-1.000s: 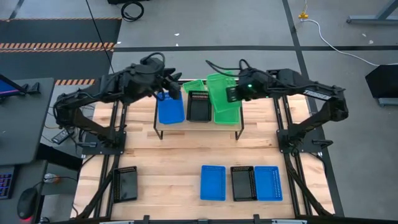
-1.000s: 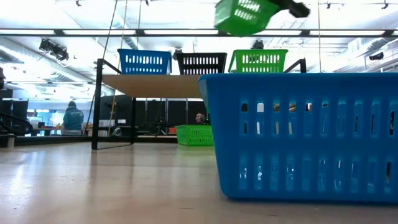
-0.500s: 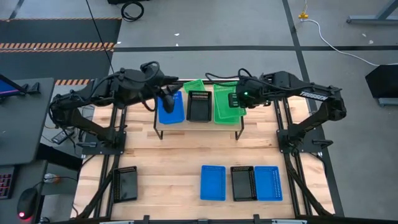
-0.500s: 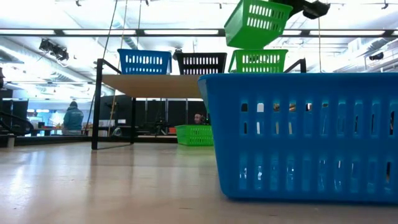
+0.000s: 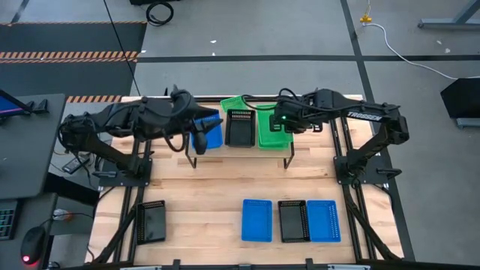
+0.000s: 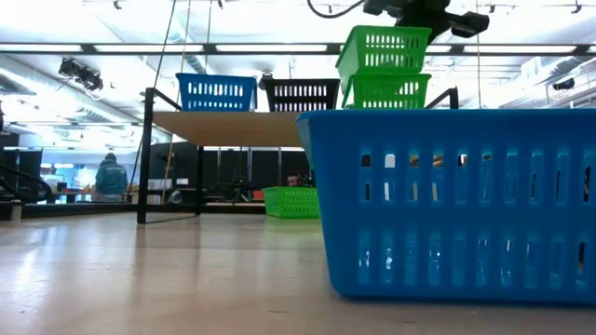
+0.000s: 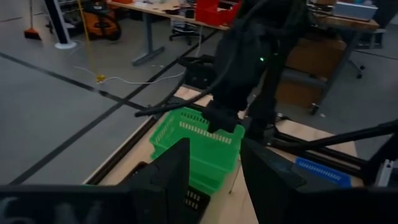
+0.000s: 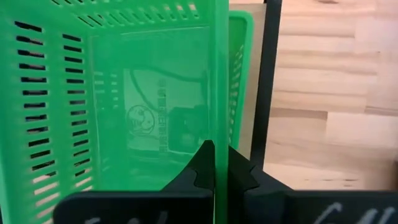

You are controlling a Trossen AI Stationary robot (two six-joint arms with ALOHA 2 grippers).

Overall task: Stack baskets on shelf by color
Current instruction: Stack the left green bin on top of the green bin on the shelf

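Note:
The upper green basket is tilted on the green shelf basket's rim, so next my right gripper grips its side (image 8: 221,93) again, moves it square and lowers it in.
The shelf (image 5: 238,150) carries a blue basket (image 5: 208,135), a black basket (image 5: 240,127) and a green basket (image 6: 386,91) side by side on its plank. My right gripper (image 5: 279,121) is shut on a second green basket (image 6: 384,48), which sits on top of the shelf's green one. My left gripper (image 5: 195,129) hovers open by the left edge of the blue shelf basket and holds nothing. In the left wrist view its fingers frame the green baskets (image 7: 199,143). My right gripper pinches the upper green basket by a side wall (image 8: 216,106), one finger inside and one outside, coming from above and pointing down. The basket is slightly tilted, with its bottom down at the rim of the green shelf basket (image 6: 386,78).
Another green basket (image 5: 234,103) lies on the table behind the shelf. Near the front edge lie a black basket (image 5: 151,221), a blue one (image 5: 257,220), a black one (image 5: 293,220) and a blue one (image 5: 323,220). Bare wood lies between shelf and front row.
My right gripper has come down over the shelf's right end, levelling the tipped green basket and setting it onto the green shelf basket. My left gripper has moved toward the table's front, staying by the blue shelf basket.

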